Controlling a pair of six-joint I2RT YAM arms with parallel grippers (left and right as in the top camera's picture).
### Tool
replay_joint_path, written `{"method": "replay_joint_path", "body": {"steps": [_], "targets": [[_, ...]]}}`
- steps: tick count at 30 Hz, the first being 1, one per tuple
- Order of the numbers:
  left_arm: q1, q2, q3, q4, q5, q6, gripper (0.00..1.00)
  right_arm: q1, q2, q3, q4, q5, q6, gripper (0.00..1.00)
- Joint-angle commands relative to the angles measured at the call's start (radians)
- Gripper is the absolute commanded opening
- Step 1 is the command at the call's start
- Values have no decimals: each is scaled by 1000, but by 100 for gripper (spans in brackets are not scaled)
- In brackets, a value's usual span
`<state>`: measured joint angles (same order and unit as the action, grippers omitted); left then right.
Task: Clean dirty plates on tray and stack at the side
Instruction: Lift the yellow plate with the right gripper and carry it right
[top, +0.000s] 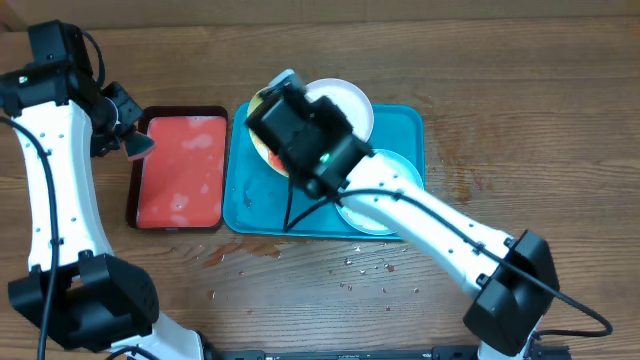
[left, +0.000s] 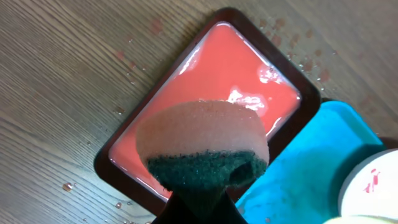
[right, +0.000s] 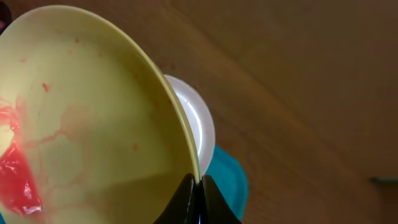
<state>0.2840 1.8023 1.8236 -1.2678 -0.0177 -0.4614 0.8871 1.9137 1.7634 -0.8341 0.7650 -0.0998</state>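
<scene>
My right gripper has the yellow-green plate, tilted up over the teal tray now. It will release the plate on the table (top: 481, 128) beside the teal tray, on the opposite side from the red tray.
My right gripper (right: 199, 186) is shut on the rim of the yellow-green plate (right: 93, 124) and holds it tilted up on edge, red sauce smeared on its face. In the overhead view this plate (top: 263, 150) is over the left part of the teal tray (top: 240, 200), mostly hidden by my right wrist (top: 300, 130). A white plate (top: 350, 100) lies at the tray's back. A light blue plate (top: 385, 165) lies at its right, partly under my arm. My left gripper (left: 199, 193) is shut on a sponge (left: 202, 140) above the red tray.
The red tray (top: 180, 170) with a dark rim lies left of the teal tray and holds pinkish liquid; its rim also shows in the left wrist view (left: 106, 165). Water drops (top: 370, 265) dot the wooden table in front of the teal tray.
</scene>
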Motion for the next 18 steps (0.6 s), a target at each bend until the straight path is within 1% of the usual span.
{"method": "replay_joint_path", "body": {"steps": [1,9,13,18], "targets": [[4,43,-9,-8,13,19,4,57,-31,26,41,193,-195,4],[4,63,-9,-10,18,20,4,140,-31,26,132,356,-457,4],[4,63,-9,-10,18,20,4,172,-31,26,209,426,-588,4],[4,63,-9,-13,18,20,4,187,-31,26,273,481,-657,4]]}}
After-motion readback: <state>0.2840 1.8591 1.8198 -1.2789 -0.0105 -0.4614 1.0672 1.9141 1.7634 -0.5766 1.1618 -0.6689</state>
